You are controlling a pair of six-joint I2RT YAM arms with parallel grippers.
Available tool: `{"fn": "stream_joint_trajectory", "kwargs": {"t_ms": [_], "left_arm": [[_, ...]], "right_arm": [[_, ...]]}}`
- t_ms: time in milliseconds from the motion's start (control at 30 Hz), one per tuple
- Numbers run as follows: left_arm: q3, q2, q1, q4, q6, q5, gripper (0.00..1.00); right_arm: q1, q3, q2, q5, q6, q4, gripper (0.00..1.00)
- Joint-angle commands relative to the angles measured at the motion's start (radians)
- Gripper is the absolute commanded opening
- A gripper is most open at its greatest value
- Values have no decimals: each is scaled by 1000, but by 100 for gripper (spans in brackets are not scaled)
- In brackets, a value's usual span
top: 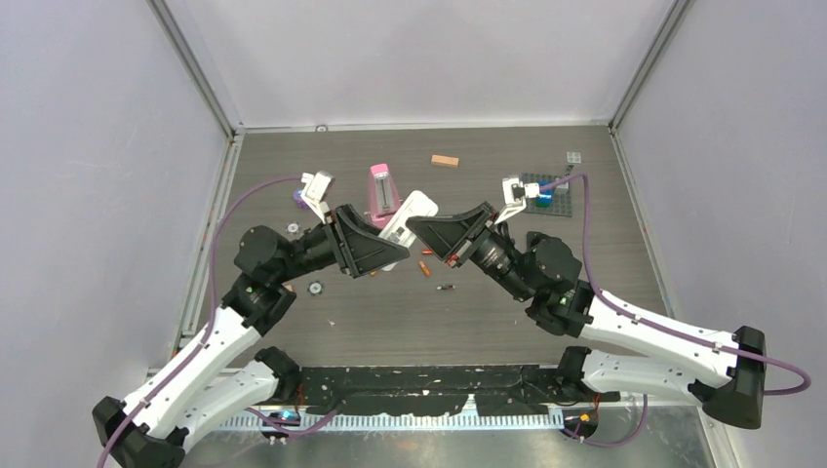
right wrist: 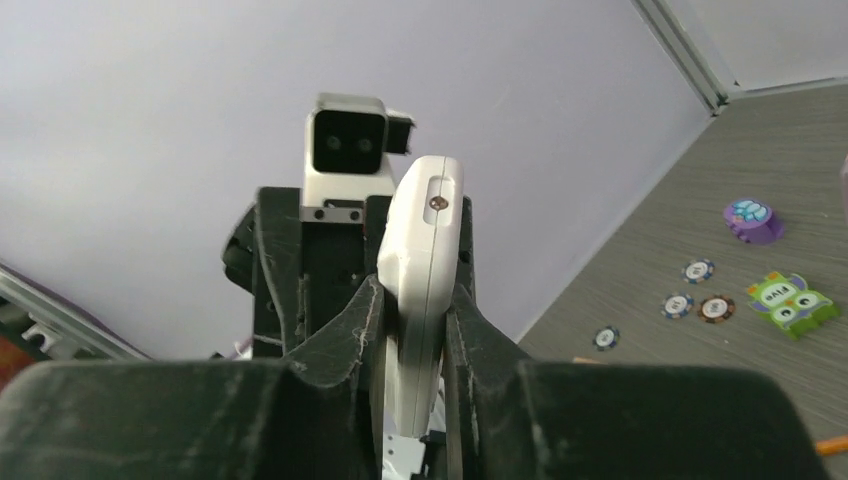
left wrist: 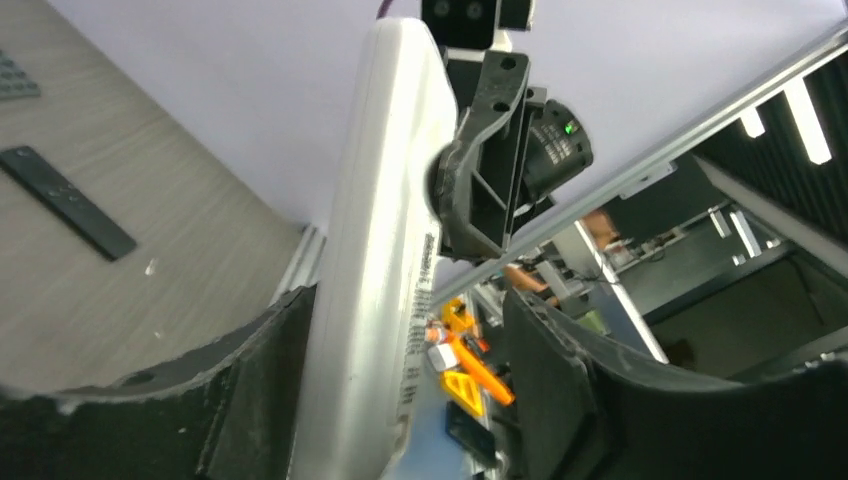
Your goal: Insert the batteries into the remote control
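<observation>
The white remote (left wrist: 405, 45) is already between the open fingers of the left gripper, so the robot should next close the left gripper on it before the right gripper lets go.
A white remote (top: 408, 216) is held up in the air between both grippers. My right gripper (right wrist: 418, 295) is shut on its edge, with both fingers pressed against it. My left gripper (left wrist: 405, 300) is open around the remote (left wrist: 375, 260): one finger touches it, and a gap shows between it and the other finger (left wrist: 545, 380). In the top view the left gripper (top: 385, 244) and right gripper (top: 429, 230) meet at the remote. An orange battery (top: 425, 268) and a dark red battery (top: 447, 288) lie on the table below. Another battery is visible on the table.
A pink tool (top: 382, 190) lies behind the grippers. An orange-tan block (top: 445, 161) sits at the back. A grey baseplate (top: 543, 190) is at the right. A black slim remote (left wrist: 65, 200) lies on the table. Poker chips (right wrist: 698, 270), a green owl piece (right wrist: 795, 303) and a purple piece (right wrist: 752, 220) are on the left.
</observation>
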Motion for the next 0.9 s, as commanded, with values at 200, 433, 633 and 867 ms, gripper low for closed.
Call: {"fn": "stream_joint_trajectory", "kwargs": {"t_ms": [200,433,633,867], "left_arm": [[274,3,6,-574,474,155,81],[299,49,7,-612,514,254,59],[289,54,7,-579,500,295,15],[289,60,7,-560,442,236,0]], "right_arm": [[-85,181,-22,-402,-92,-258,5],[-117,256,35,-636,-74,-293,5],[-118,294,83,-687,-83,-333,8],[-118,243,56,-616,-75,-280,74]]}}
